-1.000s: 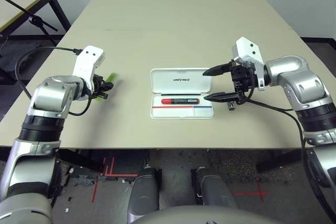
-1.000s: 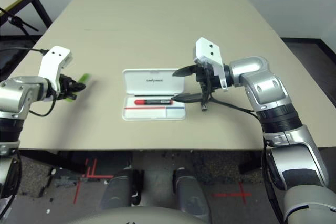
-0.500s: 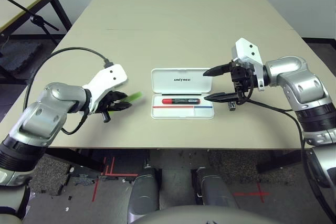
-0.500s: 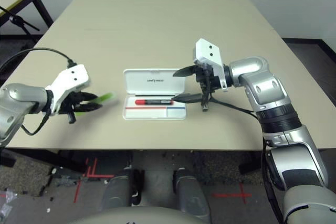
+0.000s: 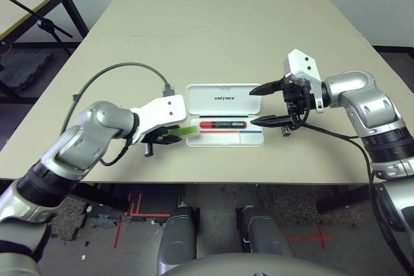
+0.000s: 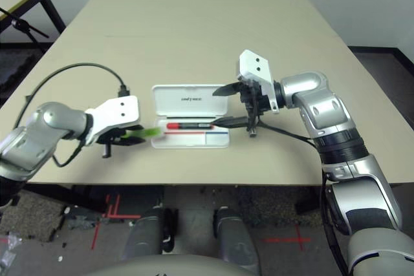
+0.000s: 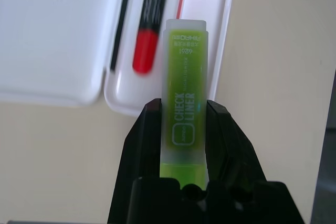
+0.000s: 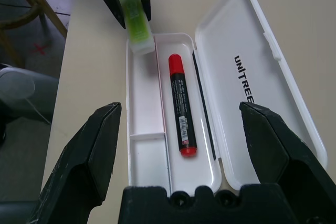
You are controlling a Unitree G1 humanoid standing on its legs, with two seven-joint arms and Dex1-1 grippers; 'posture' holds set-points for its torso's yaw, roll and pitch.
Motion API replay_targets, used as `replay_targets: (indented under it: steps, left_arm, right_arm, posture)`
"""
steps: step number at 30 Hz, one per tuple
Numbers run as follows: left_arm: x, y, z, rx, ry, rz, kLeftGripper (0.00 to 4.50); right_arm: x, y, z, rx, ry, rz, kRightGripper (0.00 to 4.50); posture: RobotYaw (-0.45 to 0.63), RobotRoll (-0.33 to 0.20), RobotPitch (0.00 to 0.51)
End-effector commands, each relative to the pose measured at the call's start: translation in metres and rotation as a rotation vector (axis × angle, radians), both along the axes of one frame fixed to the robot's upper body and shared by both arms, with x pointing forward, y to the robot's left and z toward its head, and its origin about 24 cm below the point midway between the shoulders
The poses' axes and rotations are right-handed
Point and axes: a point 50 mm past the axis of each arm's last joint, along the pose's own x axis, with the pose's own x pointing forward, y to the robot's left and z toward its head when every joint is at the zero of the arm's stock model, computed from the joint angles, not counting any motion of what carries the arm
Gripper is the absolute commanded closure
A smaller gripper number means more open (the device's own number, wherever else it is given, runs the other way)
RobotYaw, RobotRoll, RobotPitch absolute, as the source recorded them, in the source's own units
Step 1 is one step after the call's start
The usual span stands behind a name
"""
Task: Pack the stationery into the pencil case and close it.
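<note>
Next, my left gripper lets go of the lime-green bar between the red stripe and the tray's front rim (image 5: 217,138) (image 7: 203,10).
The white pencil case (image 5: 223,97) lies open at the table's middle, lid flat behind the tray. A black marker (image 5: 222,124) with a red cap and a red end lies in the tray. My left gripper (image 5: 169,135) is shut on the lime-green bar (image 7: 185,114), whose free end reaches over the tray's left end rim (image 8: 140,39). My right gripper (image 5: 253,105) hangs open just right of the case, one finger near the lid, the other near the tray, nothing between them. A tiny black-and-silver piece is part of that gripper.
A black cable (image 5: 110,72) loops from my left wrist over the table's left part. The table's front edge (image 5: 213,182) runs close below the case. A second table (image 5: 26,4) and a dark stand (image 5: 45,25) are at far left.
My left arm has swung in from the table's left side to the case's left end, carrying the green bar. The right gripper has stayed open and almost still.
</note>
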Motion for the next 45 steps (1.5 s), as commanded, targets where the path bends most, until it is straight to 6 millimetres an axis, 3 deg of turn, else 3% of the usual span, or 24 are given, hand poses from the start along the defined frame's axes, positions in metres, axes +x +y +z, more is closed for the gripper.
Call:
replay_targets:
  steps: [1, 22, 39, 45]
  left_arm:
    - [0.000, -0.006, -0.004, 0.031, 0.020, -0.023, 3.43]
    - [0.005, -0.064, -0.009, -0.035, 0.053, -0.116, 3.43]
    - [0.010, -0.065, -0.016, -0.010, 0.040, -0.144, 3.41]
    - [0.009, -0.061, -0.014, -0.025, 0.051, -0.140, 1.28]
  right_arm:
    - [-0.001, -0.003, -0.004, -0.017, 0.002, -0.010, 0.00]
    - [0.000, -0.005, -0.007, -0.032, -0.005, -0.030, 0.00]
    - [-0.001, -0.007, -0.008, -0.044, -0.017, -0.049, 0.00]
    - [0.000, -0.008, -0.009, -0.047, -0.018, -0.053, 0.00]
  posture:
    - [-0.01, 0.000, 0.083]
    - [-0.02, 0.000, 0.074]
    - [-0.04, 0.000, 0.075]
    - [-0.03, 0.000, 0.076]
